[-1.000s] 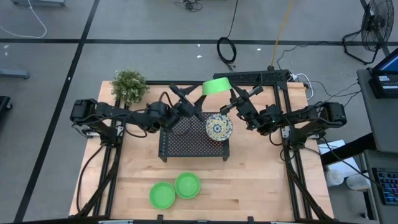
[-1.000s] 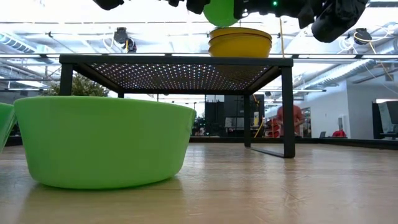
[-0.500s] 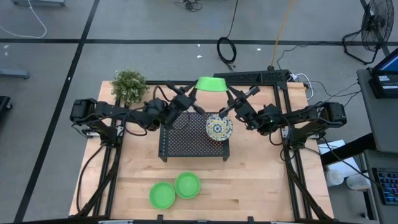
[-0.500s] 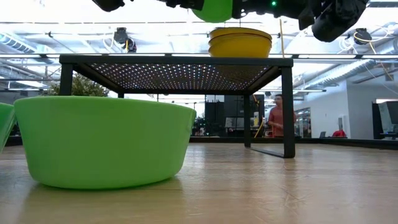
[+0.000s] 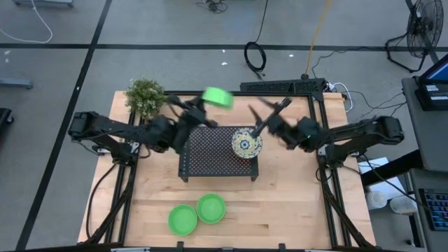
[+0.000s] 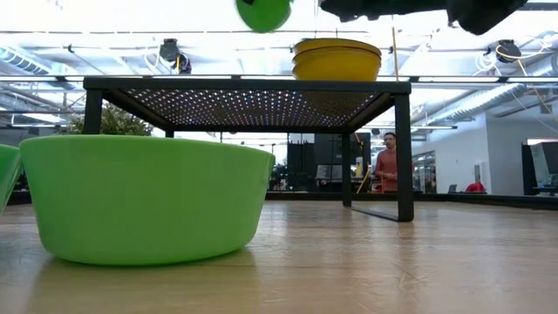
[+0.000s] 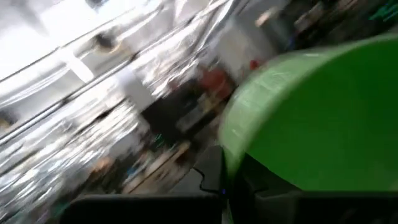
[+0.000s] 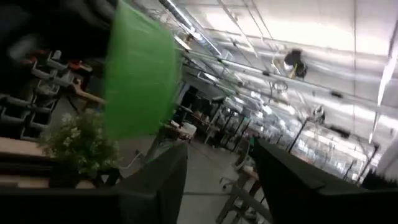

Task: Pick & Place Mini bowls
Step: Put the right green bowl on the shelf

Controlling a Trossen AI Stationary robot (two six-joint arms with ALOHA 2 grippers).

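The robot's left gripper needs to release the green mini bowl on the black rack [image 5: 195, 144] next to the floral mini bowls.
A green mini bowl [image 5: 218, 96] hangs in the air over the middle of the black rack's far edge, with my left gripper [image 5: 204, 106] shut on it; it also shows in the left wrist view [image 7: 323, 124] and at the top of the low view [image 6: 263, 12]. My right gripper [image 5: 264, 116] stands open to the bowl's right, over the rack's far edge, with nothing between its fingers [image 8: 163, 180]. Floral mini bowls [image 5: 246, 143] sit stacked on the rack's right side. Two more green mini bowls [image 5: 183, 219] [image 5: 211, 208] rest on the table near its front edge. My left gripper holds the green bowl by its rim [image 7: 231, 163], coming from the table's left and slanting a little upward. One dark finger [image 7: 212, 175] shows at the outside of the wall, the other inside the bowl. The bowl is tipped on its side, lifted clear of the rack.
A small bushy potted plant [image 5: 145, 96] stands at the table's far left corner, close to my left arm. The wood between the rack and the two green bowls is bare [image 5: 280, 203]. A person [image 6: 386, 166] stands far off in the room behind.
The green bowl has passed from my right gripper to my left. My left gripper shut on it, my right gripper opened and let go. My left gripper then carried the bowl toward the table's left edge and a little up, with the bowl still on its side.
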